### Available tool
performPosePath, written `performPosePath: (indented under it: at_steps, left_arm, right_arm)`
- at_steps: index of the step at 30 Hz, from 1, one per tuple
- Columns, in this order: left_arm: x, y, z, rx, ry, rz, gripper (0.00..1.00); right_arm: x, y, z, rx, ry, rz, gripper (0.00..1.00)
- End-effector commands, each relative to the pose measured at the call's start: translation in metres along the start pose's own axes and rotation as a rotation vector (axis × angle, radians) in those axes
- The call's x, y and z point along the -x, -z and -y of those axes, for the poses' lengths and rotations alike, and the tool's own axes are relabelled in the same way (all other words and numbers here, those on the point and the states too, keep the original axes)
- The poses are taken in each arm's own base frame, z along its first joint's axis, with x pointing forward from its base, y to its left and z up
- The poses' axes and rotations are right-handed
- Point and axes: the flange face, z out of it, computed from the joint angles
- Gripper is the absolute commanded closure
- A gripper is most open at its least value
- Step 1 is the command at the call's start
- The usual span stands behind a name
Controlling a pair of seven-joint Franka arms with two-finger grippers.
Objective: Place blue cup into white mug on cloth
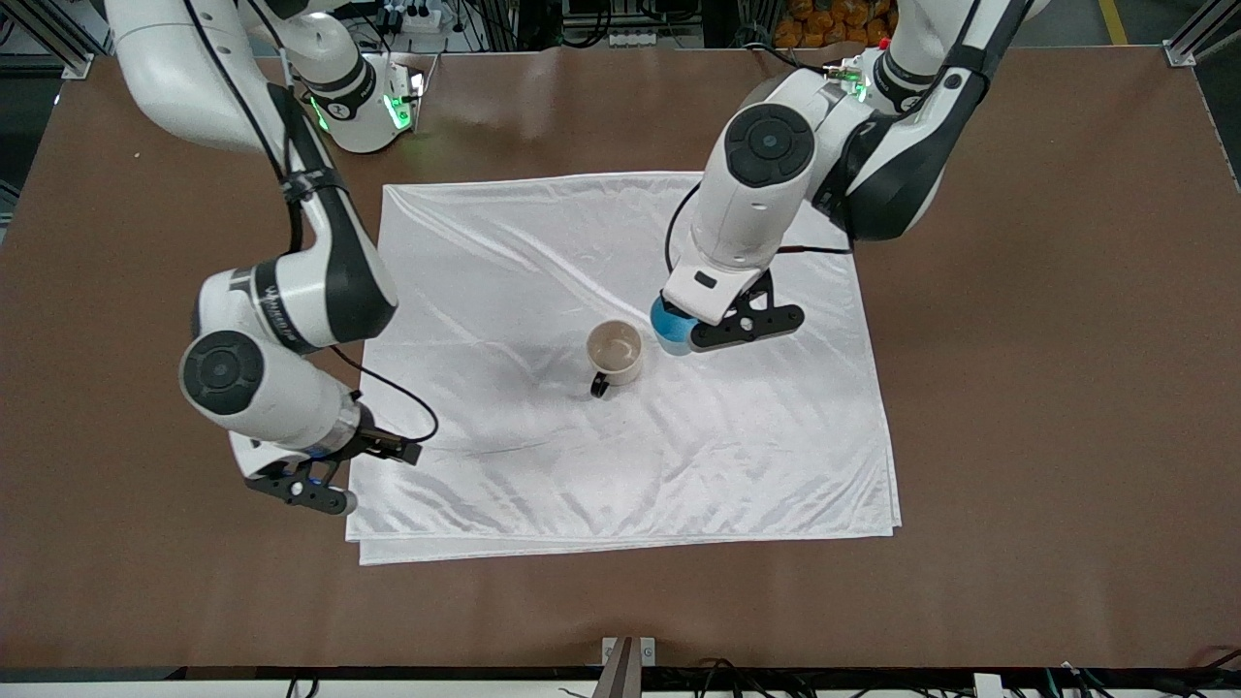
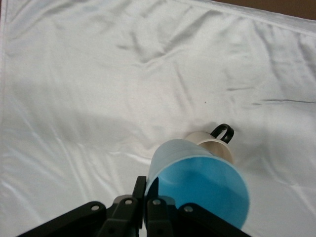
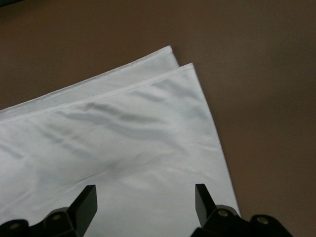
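Next, my left gripper lets go of the blue cup down inside the opening of the black-handled white mug (image 1: 614,348) (image 2: 217,147).
My left gripper (image 1: 682,328) is shut on the rim wall of the blue cup (image 1: 671,333), one finger inside and one outside. It holds the cup tilted well above the cloth (image 1: 543,446), to the side of the white mug (image 1: 615,353) toward the left arm's end. In the left wrist view the cup (image 2: 202,185) fills the space by my gripper (image 2: 147,195), with the mug (image 2: 217,147) and its black handle partly hidden under it. The mug stands upright and empty mid-cloth. My right gripper (image 1: 364,475) waits open and empty over the cloth's corner (image 3: 123,148), also shown in its wrist view (image 3: 145,197).
The folded cloth lies on the brown table (image 1: 1018,388), its doubled edges showing at the corner near the right gripper (image 3: 173,64). A metal bracket (image 1: 628,651) sits at the table edge nearest the front camera.
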Motion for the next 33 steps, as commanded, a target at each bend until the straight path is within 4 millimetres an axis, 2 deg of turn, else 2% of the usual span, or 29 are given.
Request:
performPosePath:
  at_steps: [1, 9, 13, 17, 25, 33]
  left_arm:
    - [0.007, -0.022, -0.015, 0.007, 0.018, 0.008, 1.0]
    - [0.029, -0.063, -0.043, 0.014, 0.023, 0.021, 1.0]
    - [0.044, -0.086, -0.061, 0.028, 0.046, 0.019, 1.0]
    - [0.05, -0.108, -0.07, 0.033, 0.052, 0.021, 1.0]
    - [0.052, -0.131, -0.071, 0.008, 0.037, 0.015, 1.0]
    - [0.054, -0.145, -0.071, -0.014, 0.028, 0.016, 1.0]
  right_arm:
    - [-0.01, 0.014, -0.056, -0.003, 0.078, 0.012, 0.11]
    - [-0.023, 0.026, -0.113, 0.0, 0.123, 0.004, 0.1]
    - [-0.031, 0.04, -0.153, 0.002, 0.163, -0.011, 0.09]
    - [-0.034, 0.044, -0.174, 0.006, 0.194, -0.013, 0.09]
    - [-0.028, 0.055, -0.182, 0.007, 0.189, -0.005, 0.08]
    - [-0.015, 0.09, -0.185, 0.004, 0.185, 0.0, 0.07]
